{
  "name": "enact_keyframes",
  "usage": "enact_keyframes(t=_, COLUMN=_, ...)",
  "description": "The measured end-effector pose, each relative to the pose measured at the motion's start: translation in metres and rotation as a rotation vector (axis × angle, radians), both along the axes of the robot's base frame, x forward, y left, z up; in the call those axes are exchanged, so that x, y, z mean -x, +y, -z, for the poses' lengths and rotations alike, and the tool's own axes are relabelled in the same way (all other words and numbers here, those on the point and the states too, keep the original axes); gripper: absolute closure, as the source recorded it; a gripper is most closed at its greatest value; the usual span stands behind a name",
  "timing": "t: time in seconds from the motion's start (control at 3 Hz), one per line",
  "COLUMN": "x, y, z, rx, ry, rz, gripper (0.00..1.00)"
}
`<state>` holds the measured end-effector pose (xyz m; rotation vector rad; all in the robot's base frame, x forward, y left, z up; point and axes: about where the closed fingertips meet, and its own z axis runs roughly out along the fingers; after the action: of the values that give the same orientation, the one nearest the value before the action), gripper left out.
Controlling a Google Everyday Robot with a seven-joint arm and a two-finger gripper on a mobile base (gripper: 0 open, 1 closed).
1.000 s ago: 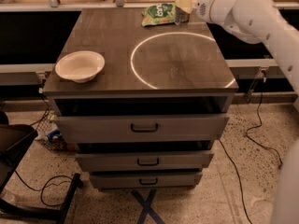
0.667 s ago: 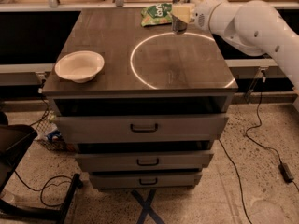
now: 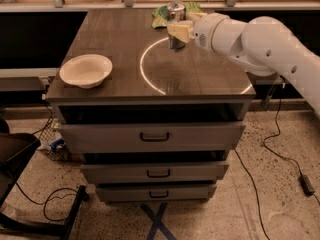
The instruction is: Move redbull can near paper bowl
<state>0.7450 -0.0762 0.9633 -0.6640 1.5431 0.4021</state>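
Note:
The robot's gripper will set the redbull can down on the cabinet top (image 3: 139, 79) between the paper bowl and the bright ring.
The redbull can (image 3: 175, 15) is a slim silver can with a shiny round top, held upright just above the far middle of the dark cabinet top (image 3: 120, 54). My gripper (image 3: 179, 32) comes in from the right on a white arm and is shut on the can's middle. The paper bowl (image 3: 86, 70) is a shallow cream bowl at the front left of the top, well left of the can.
A flat green snack bag (image 3: 161, 15) lies at the far edge behind the can. A bright ring of light (image 3: 150, 59) marks the top. The cabinet has several drawers (image 3: 152, 135) below. Cables (image 3: 280, 144) lie on the floor at right.
My gripper has moved left and toward the front with the can, from the far right edge by the green bag to over the ring's far side.

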Motion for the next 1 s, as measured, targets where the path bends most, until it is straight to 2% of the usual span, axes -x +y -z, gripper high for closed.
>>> enact_keyframes(t=0.33, x=0.018, y=0.024, z=-0.001, rx=0.015, ry=-0.003, rz=-0.065, gripper=1.00)
enact_keyframes(t=0.67, x=0.030, y=0.036, z=0.001, rx=-0.001, ry=0.015, rz=-0.113, gripper=1.00)
enact_keyframes(t=1.0, x=0.038, y=0.053, z=0.015, rx=-0.059, ry=0.095, rz=-0.201, gripper=1.00)
